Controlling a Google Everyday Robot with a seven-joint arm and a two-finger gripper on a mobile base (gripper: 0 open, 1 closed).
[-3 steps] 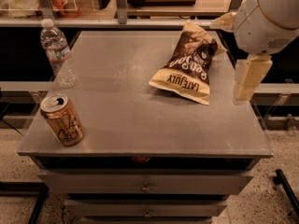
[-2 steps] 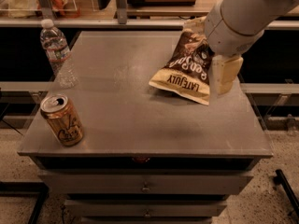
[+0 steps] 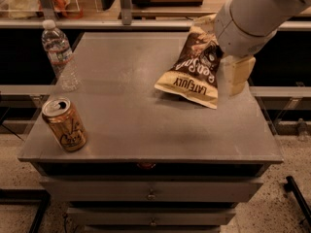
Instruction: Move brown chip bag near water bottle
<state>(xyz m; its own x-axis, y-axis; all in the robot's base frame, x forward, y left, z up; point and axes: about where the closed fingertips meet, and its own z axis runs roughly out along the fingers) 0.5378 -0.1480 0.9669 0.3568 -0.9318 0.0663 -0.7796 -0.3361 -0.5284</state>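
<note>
I need to close my gripper on the far end [image 3: 204, 43] of the brown chip bag, toward the shelf rail and opposite the cream band on the bag.
The brown chip bag [image 3: 192, 72], dark brown with a cream band reading "LATE JULY", lies tilted on the right back part of the grey table [image 3: 146, 125]. The water bottle [image 3: 60, 56], clear with a white cap, stands upright at the table's left back edge, far from the bag. My gripper [image 3: 236, 75], cream coloured below the white arm [image 3: 252, 13], hangs right beside the bag's right edge and low over the table. Whether it touches the bag cannot be told.
A tan soda can [image 3: 64, 125] stands upright at the front left of the table. Drawers [image 3: 150, 194] sit under the tabletop. A shelf rail [image 3: 146, 23] runs behind the table, with dark space below it.
My arm and gripper have moved left from beyond the table's right edge to the bag's right side. The bag, bottle and can have not moved.
</note>
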